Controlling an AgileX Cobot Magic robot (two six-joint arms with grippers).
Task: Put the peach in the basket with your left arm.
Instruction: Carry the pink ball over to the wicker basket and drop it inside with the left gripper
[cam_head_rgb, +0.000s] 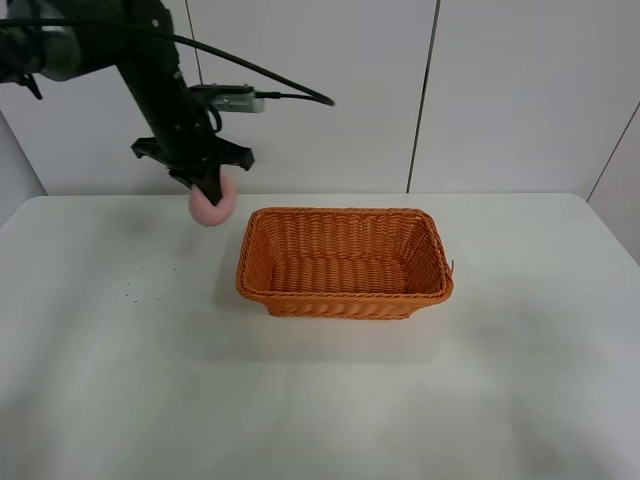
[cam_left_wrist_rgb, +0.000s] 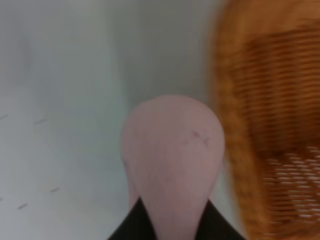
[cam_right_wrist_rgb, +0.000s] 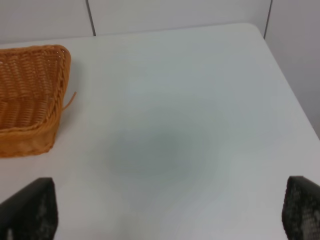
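Next, my left gripper lets go of the peach on the basket's bottom (cam_head_rgb: 325, 272), near the middle of its near side.
The pale-pink peach (cam_head_rgb: 213, 206) hangs in my left gripper (cam_head_rgb: 208, 190), held in the air above the table to the left of the basket's far left corner. The left wrist view shows the peach (cam_left_wrist_rgb: 172, 160) close up between the dark fingertips (cam_left_wrist_rgb: 131, 227), with the basket (cam_left_wrist_rgb: 270, 135) beside it. The orange wicker basket (cam_head_rgb: 344, 262) stands empty at the table's middle. My right gripper (cam_right_wrist_rgb: 170, 212) shows only in the right wrist view, its two dark fingertips (cam_right_wrist_rgb: 30, 210) wide apart and empty, with the basket's corner (cam_right_wrist_rgb: 30, 97) at the edge of that view.
The white table (cam_head_rgb: 520, 380) spreads around the basket. A white panelled wall (cam_head_rgb: 500, 90) rises behind the table's far edge. A black cable (cam_head_rgb: 270, 80) trails from the left arm.
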